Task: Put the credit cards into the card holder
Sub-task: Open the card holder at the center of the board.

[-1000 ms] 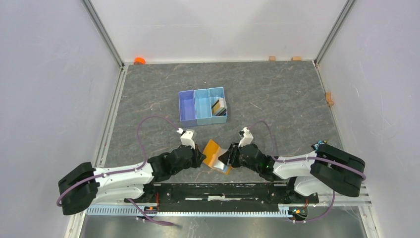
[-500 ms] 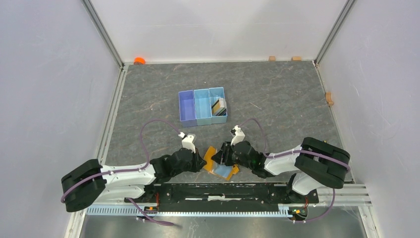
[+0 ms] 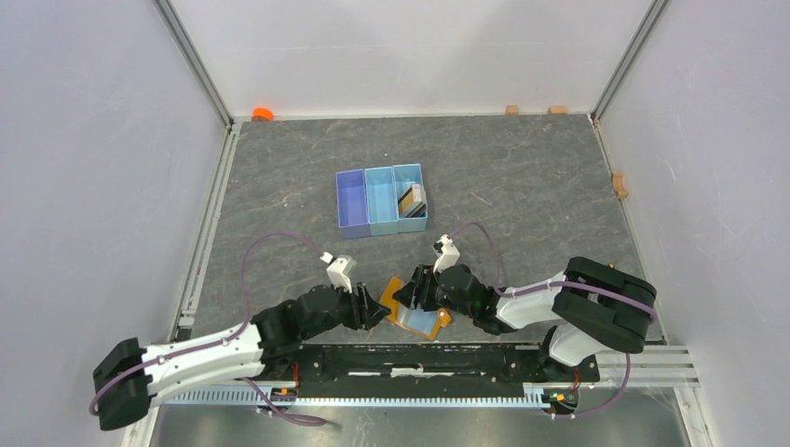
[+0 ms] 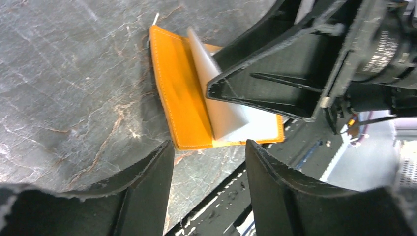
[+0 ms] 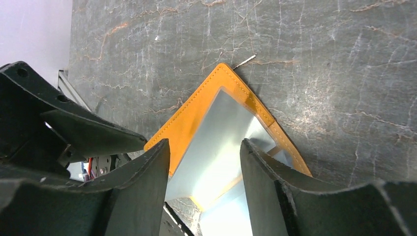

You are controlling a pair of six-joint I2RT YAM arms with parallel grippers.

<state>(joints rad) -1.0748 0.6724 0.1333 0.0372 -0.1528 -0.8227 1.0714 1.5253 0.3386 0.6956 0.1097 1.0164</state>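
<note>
The open card holder lies slanted close to the black rail, so the robot's left gripper needs to pinch the orange cover's edge (image 4: 179,144) and pull the card holder clear first.
The card holder (image 3: 395,291) is an orange-tan wallet lying open near the table's front edge, with a light-blue panel facing up. In the left wrist view the card holder (image 4: 179,98) has a grey inner flap standing up. My left gripper (image 3: 374,310) sits just left of it, open, with nothing between its fingers (image 4: 209,157). My right gripper (image 3: 408,294) hovers over the wallet from the right, open, and its jaws frame the card holder's (image 5: 196,118) shiny panel without pinching it (image 5: 205,157). Credit cards (image 3: 411,198) lie in the blue tray's right compartment.
The blue three-compartment tray (image 3: 353,200) stands mid-table beyond the wallet. A small orange object (image 3: 263,114) sits in the back left corner. Small wooden blocks (image 3: 511,109) lie along the back and right edges. The arms' black mounting rail (image 3: 419,358) runs just in front of the wallet.
My left gripper has opened, let go of the wallet and drawn back to the left. The right gripper opened wider. The wallet has dropped lower and lies open on the table.
</note>
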